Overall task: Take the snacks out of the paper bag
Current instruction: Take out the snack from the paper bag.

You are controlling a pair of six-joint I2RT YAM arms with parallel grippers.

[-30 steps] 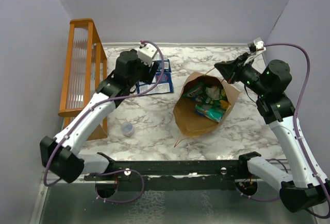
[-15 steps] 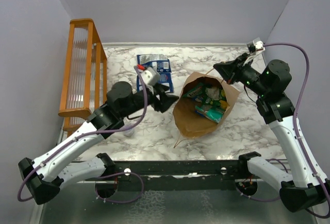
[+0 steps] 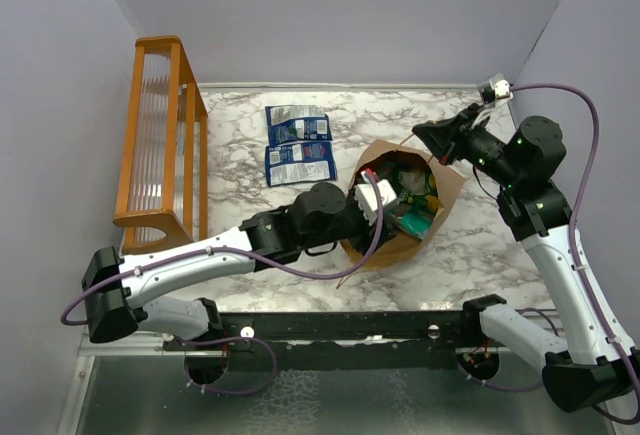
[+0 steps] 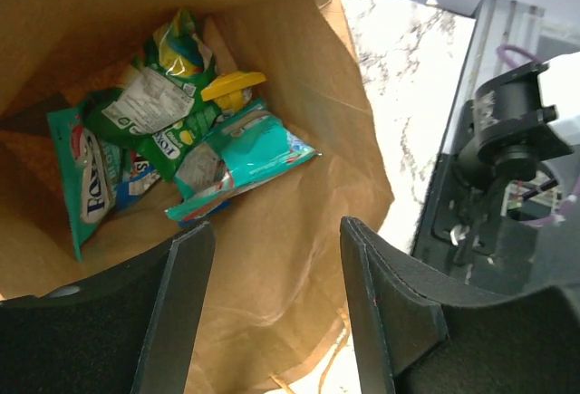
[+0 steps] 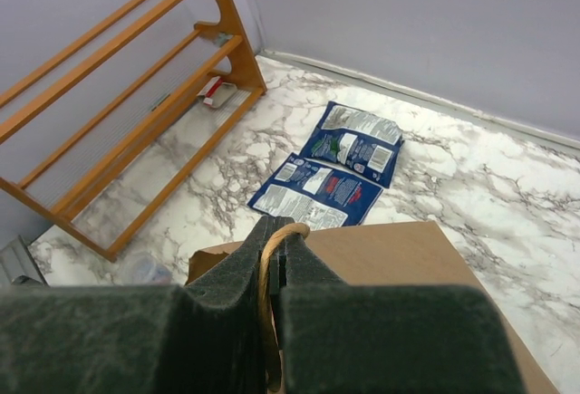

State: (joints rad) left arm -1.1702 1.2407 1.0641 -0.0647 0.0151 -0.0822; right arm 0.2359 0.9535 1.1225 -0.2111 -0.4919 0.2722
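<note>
My left gripper is to reach into the paper bag next and close on the edge of the teal packet [image 3: 413,229] [image 4: 261,177] beside the yellow packet.
The brown paper bag [image 3: 385,247] lies in the middle of the table with its mouth up. My left gripper [image 3: 378,193] hangs at the mouth, open and empty. In the left wrist view its jaws [image 4: 272,231] frame the bag's inner wall, and the snacks lie deeper in: a green packet [image 4: 154,113], a teal packet [image 4: 245,163] and a teal-green one with red-white print [image 4: 86,177]. Two dark blue packets [image 3: 297,123] [image 3: 300,162] lie flat on the table behind the bag. My right gripper [image 5: 276,231] is shut on the bag's twisted handle [image 5: 265,272] and holds it up.
An orange wooden rack [image 3: 160,135] stands along the left wall. A small clear round cap [image 5: 145,269] sits on the marble near the rack's foot. Grey walls close in the table at the back and on both sides.
My left arm has swung from the blue packets at the back over to the bag's mouth, leaving both packets on the table. The right arm has not moved.
</note>
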